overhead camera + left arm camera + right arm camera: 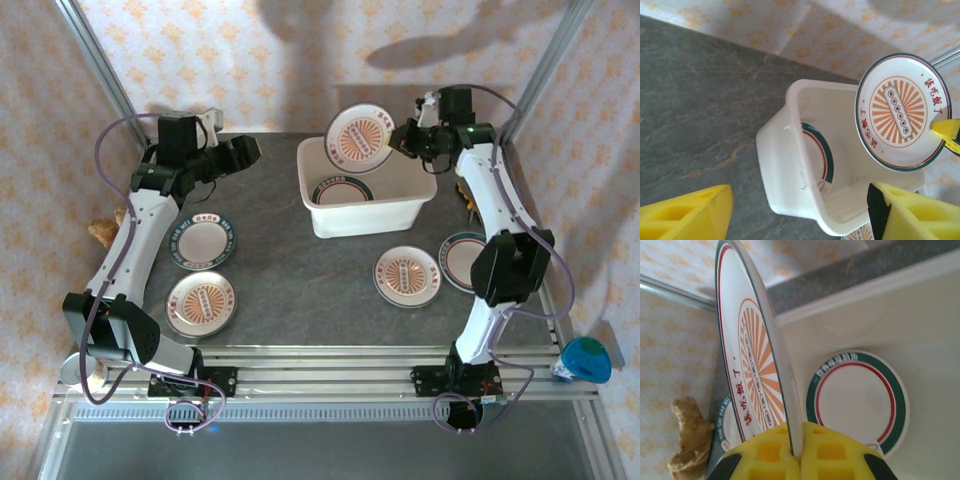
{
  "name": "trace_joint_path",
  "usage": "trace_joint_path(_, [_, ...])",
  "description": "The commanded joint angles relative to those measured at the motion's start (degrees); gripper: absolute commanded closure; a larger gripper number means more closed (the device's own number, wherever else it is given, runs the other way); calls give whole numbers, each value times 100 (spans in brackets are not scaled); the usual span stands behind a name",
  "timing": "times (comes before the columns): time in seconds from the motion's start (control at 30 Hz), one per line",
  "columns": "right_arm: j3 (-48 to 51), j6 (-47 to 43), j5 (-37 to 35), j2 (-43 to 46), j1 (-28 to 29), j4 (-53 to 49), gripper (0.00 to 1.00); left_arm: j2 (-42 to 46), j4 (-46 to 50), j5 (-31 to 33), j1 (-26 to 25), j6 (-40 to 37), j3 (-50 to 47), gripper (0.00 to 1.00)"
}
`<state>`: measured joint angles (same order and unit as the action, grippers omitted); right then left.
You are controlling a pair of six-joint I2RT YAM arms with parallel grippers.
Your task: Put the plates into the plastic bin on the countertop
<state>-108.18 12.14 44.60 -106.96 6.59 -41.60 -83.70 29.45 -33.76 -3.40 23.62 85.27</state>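
Note:
Next, my right gripper releases the orange-sunburst plate, now tilted above the middle of the bin's back edge, on top of the teal-rimmed plate (346, 191) (857, 403) inside the white plastic bin.
The white plastic bin (370, 218) stands at the back middle of the dark countertop (280, 250), with a teal-rimmed plate (342, 190) lying flat inside it. My right gripper (402, 140) is shut on the rim of an orange-sunburst plate (360, 135), held tilted on edge above the middle of the bin's back edge. The right wrist view shows that held plate (755, 355) pinched between the yellow pads (770, 455), above the bin's plate (857, 400). My left gripper (240, 155) stands open to the left of the bin, holding nothing. Its wrist view shows the bin (785, 170) and the held plate (902, 112).
Loose plates lie on the countertop: two at the left (203, 241) (200, 303), one at the front right (407, 275), and one (458, 262) partly under the right arm. A ginger root (103, 232) sits off the left edge. Aluminium framing runs along the near edge.

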Motion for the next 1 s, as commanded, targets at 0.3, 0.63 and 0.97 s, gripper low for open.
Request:
trace_joint_path(0.3, [-407, -666, 264, -814, 29, -694, 100, -163, 254, 115, 173, -217, -11, 29])
trace_joint_path(0.63, [-1031, -1022, 445, -1601, 153, -1324, 100, -243, 351, 211, 173, -257, -55, 29])
trace_joint_path(0.97, [-1308, -1169, 462, -2121, 191, -1608, 100, -348, 373, 238, 173, -218, -55, 29])
